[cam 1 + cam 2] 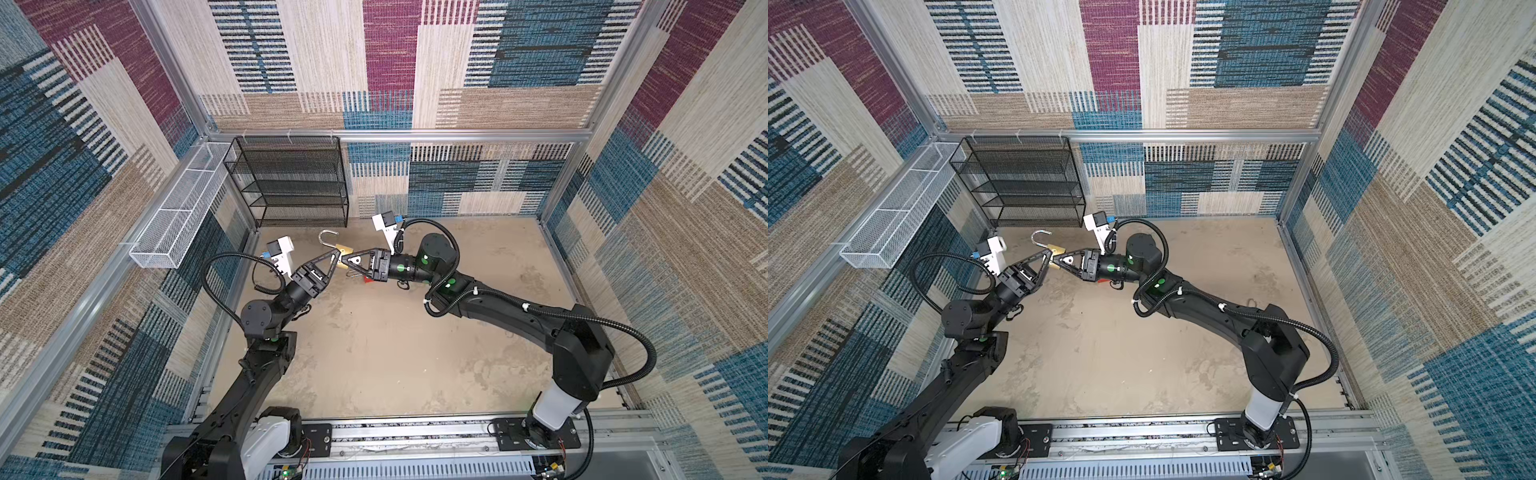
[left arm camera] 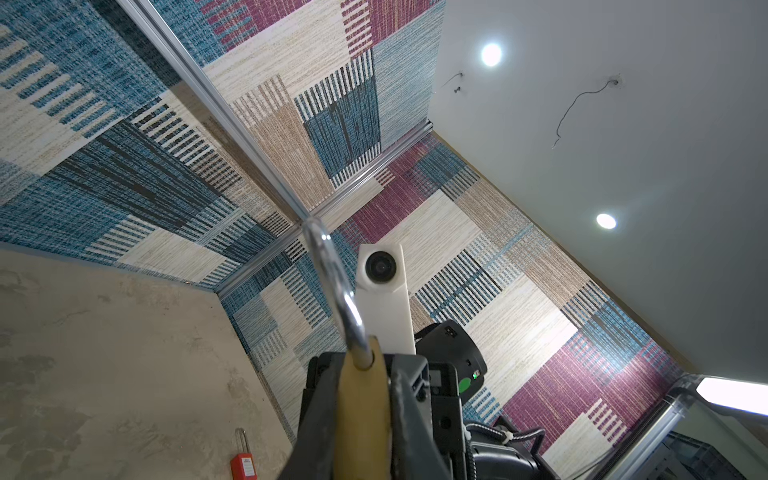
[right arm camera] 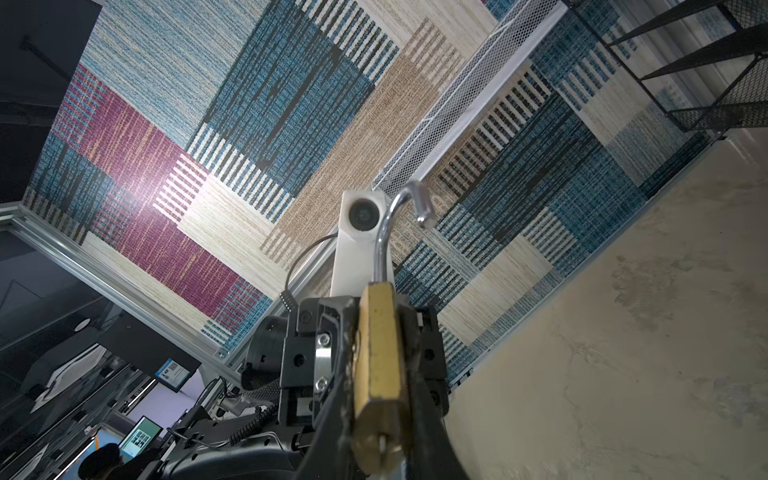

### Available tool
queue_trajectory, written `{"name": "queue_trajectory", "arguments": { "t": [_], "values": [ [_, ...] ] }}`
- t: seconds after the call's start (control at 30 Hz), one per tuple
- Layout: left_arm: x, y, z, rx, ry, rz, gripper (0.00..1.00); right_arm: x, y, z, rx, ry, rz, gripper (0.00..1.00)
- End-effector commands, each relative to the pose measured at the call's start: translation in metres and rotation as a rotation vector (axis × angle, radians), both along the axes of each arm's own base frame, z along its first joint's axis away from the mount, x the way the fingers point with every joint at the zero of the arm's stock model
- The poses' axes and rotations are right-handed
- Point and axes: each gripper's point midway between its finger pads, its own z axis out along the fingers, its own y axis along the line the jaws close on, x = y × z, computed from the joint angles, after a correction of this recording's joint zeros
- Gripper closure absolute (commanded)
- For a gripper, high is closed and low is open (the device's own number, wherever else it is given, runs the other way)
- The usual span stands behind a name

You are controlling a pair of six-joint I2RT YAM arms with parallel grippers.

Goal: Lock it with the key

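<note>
I have both grippers on the brass padlock's body while its open shackle stands free, so next I let go of the body with my left gripper, back off and take the shackle [image 1: 321, 237].
A brass padlock [image 1: 345, 251] [image 1: 1057, 250] hangs in the air at the back of the floor, its silver shackle [image 1: 325, 239] [image 3: 388, 232] swung open. My left gripper [image 1: 335, 256] [image 2: 365, 374] is shut on the padlock's body [image 2: 365, 419] from the left. From the right, my right gripper [image 1: 345, 262] [image 3: 380, 309] is shut on the same body [image 3: 380, 353]. A silver key [image 3: 381, 446] sits in the keyhole at the lock's bottom end, mostly hidden by the fingers.
A red padlock [image 2: 245, 459] [image 1: 368, 280] lies on the floor under the right arm. A black mesh shelf [image 1: 291, 183] stands against the back wall. A white mesh basket [image 1: 178, 216] hangs on the left wall.
</note>
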Motion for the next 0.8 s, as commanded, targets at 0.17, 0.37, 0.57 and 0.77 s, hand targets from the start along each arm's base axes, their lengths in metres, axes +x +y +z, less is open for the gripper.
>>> {"name": "queue_trajectory", "arguments": {
  "t": [0.17,0.37,0.57,0.77],
  "values": [
    [-0.003,0.001,0.001,0.031,-0.010,0.020,0.53,-0.002,-0.013,0.014,0.040,-0.040,-0.033,0.96],
    [-0.002,0.003,-0.007,0.068,0.036,0.049,0.45,-0.005,-0.027,0.013,0.025,-0.065,-0.062,0.97],
    [-0.005,0.015,-0.027,0.127,0.122,0.130,0.43,-0.003,-0.039,0.008,-0.080,-0.141,-0.106,1.00],
    [-0.009,0.020,-0.044,0.234,0.257,0.142,0.42,-0.003,-0.050,-0.004,-0.193,-0.232,-0.162,1.00]
  ]
}}
